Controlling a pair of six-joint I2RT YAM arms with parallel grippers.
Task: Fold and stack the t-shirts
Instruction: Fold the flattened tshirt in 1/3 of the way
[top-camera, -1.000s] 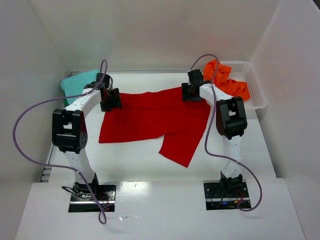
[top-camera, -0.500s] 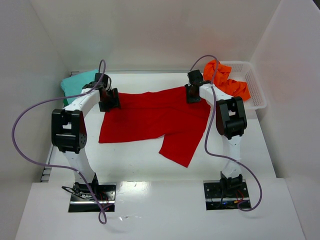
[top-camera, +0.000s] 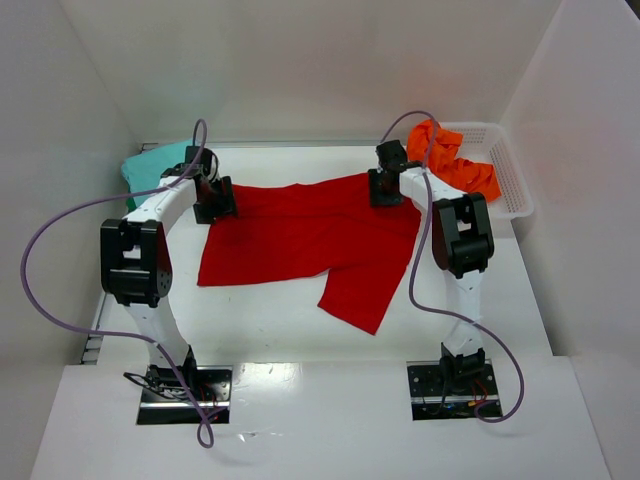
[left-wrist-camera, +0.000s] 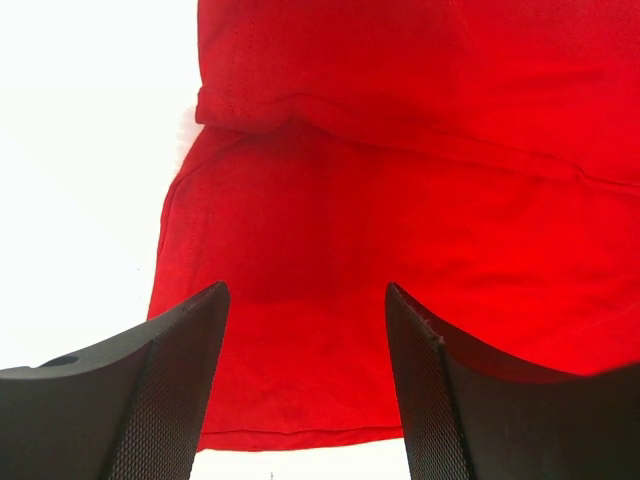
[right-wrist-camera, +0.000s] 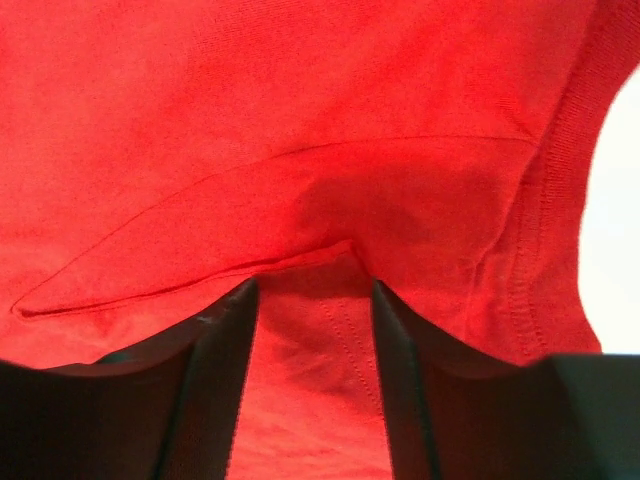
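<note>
A raised fold runs across the red t-shirt's top layer, so my right gripper needs to pinch the cloth there (right-wrist-camera: 325, 290) and pull it flat before it folds the t-shirt's near part.
The red t-shirt (top-camera: 300, 235) lies spread across the middle of the table, one part hanging toward the near side. My left gripper (top-camera: 215, 203) is at its far left corner. In the left wrist view that gripper (left-wrist-camera: 305, 290) is open, hovering over the hemmed corner of the red cloth (left-wrist-camera: 400, 180). At the shirt's far right edge is my right gripper (top-camera: 386, 190). In the right wrist view this gripper (right-wrist-camera: 313, 285) stands open, a seamed strip of red cloth (right-wrist-camera: 300, 120) between its fingers and a fold lying over their tips. The teal t-shirt (top-camera: 155, 165) sits far left. The orange t-shirt (top-camera: 455, 160) lies crumpled in the basket.
A white mesh basket (top-camera: 512, 185) stands at the far right against the white wall. White walls close in the table on the left, back and right. Purple cables loop from both arms.
The left gripper has shifted slightly toward the far left along the shirt's corner. The right gripper's jaws narrowed on the cloth and have widened again.
</note>
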